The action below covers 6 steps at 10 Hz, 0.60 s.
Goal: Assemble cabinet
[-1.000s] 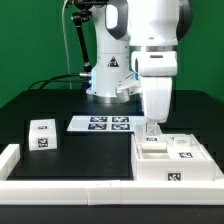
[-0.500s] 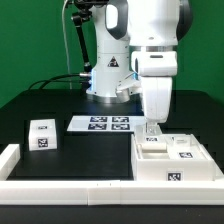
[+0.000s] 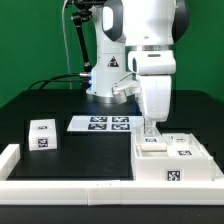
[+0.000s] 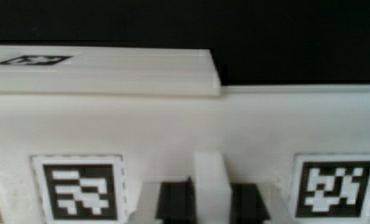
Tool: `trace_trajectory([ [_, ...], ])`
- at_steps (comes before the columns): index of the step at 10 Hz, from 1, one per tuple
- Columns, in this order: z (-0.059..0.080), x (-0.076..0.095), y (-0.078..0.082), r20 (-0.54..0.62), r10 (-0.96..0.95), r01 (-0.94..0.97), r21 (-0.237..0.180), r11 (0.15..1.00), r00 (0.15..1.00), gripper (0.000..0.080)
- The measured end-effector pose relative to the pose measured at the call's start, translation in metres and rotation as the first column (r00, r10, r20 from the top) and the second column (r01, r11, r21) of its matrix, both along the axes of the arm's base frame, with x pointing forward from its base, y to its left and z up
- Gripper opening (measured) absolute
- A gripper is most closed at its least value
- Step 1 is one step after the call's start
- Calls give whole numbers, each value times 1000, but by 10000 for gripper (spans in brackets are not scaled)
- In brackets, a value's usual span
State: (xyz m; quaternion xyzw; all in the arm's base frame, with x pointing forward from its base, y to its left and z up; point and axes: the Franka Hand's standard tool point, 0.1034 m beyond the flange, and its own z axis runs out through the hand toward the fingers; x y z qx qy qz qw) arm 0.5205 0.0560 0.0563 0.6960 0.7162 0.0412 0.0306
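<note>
My gripper needs to let go of the tagged panel once slid into the cabinet's top beside the other tagged block [image 3: 155, 149] [image 4: 36, 175].
The cabinet [image 3: 176, 163], a large white box with tagged blocks on top, lies at the exterior view's front right. My gripper [image 3: 151, 128] points straight down onto its far left part. In the wrist view the gripper [image 4: 210, 196] has its dark fingers [image 4: 171, 203] pressed on both sides of a thin white upright handle [image 4: 208, 170] on the cabinet's sliding door, between two black-and-white tags [image 4: 79, 186]. A flat white slab with a tag [image 4: 111, 68] lies beyond it. A small loose white tagged block [image 3: 42, 133] stands at the exterior view's left, far from the gripper.
The marker board [image 3: 100, 124] lies flat in the middle, in front of the robot base. A low white border rail [image 3: 60, 186] runs along the front edge and up the left side. The table top is black.
The arm's upper part has shifted slightly toward the exterior view's left. The gripper stays down on the cabinet in the same spot.
</note>
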Motion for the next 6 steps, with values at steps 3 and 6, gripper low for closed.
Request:
trace_trajectory([
  [3, 1, 20, 1, -22, -3, 3, -15, 1000, 1000, 70],
  [6, 2, 42, 1, -30, -6, 5, -23, 1000, 1000, 71],
])
